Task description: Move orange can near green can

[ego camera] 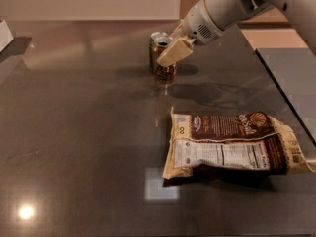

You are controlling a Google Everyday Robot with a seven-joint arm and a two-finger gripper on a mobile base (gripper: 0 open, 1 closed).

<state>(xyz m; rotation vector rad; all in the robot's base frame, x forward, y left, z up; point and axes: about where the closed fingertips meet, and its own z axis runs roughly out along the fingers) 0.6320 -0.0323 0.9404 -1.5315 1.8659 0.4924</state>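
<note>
I need to use my gripper to set the orange can down on the dark table (pixel 176 80) next to the green can, toward the snack bag.
The orange can (pixel 166 73) stands upright at the back middle of the dark table, its lower body showing below my gripper (pixel 172 52). The gripper comes in from the upper right on a white arm and is shut on the orange can's upper part. The green can (pixel 153 51) stands right behind and to the left of the orange can, touching it or nearly so. Only its left side and silver top show. I cannot tell whether the orange can rests on the table or hangs just above it.
A brown and cream snack bag (pixel 232 144) lies flat in front of the cans, to the right. The dark glossy table (pixel 74 132) has its right edge at the far right. A white object (pixel 4 33) sits at the left edge.
</note>
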